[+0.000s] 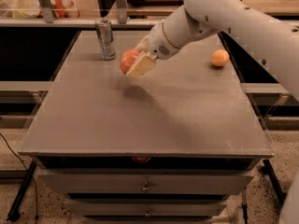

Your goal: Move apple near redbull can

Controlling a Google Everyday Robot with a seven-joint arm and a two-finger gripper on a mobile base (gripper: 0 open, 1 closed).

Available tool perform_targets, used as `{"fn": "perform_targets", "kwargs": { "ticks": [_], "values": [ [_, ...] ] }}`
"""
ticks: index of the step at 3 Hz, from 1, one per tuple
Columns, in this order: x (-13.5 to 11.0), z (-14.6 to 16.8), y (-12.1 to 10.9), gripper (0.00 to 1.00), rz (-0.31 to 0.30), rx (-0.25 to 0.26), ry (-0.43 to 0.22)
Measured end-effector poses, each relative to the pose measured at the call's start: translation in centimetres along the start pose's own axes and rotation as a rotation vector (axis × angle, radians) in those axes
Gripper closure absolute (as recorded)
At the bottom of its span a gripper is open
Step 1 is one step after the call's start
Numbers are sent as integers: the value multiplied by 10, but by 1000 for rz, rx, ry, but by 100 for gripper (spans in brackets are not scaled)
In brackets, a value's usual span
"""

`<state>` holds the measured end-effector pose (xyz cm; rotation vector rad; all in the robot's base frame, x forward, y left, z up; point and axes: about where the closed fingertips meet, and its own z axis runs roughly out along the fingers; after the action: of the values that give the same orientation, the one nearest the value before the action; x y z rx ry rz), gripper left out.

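Note:
Next, I release the apple close against the redbull can (pixel 118 48), on its side facing the orange fruit.
The apple (pixel 126 60) is a reddish-orange glossy fruit held in my gripper (pixel 135 62), which is shut on it and carries it above the grey table (pixel 140 115). The gripper's pale fingers (pixel 141 65) cover the apple's right side. The redbull can (pixel 105 38), slim, silver and blue, stands upright at the table's far left, a short way to the left of and beyond the apple. My white arm reaches in from the upper right.
A smaller plain orange fruit (pixel 219 58) lies at the table's far right. A shelf with a bagged item (pixel 60 3) runs behind the table. Drawers (pixel 145 186) sit below the front edge.

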<state>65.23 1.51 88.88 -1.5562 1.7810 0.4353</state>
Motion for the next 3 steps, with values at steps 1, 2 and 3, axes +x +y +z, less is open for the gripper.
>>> {"fn": "perform_targets", "kwargs": {
  "ticks": [1,2,3],
  "values": [
    [-3,14,-32,100,19,32,-35],
    [-6,25,-62,100,40,69,-69],
    [-10,34,-82,100,55,92,-91]
  ]
}}
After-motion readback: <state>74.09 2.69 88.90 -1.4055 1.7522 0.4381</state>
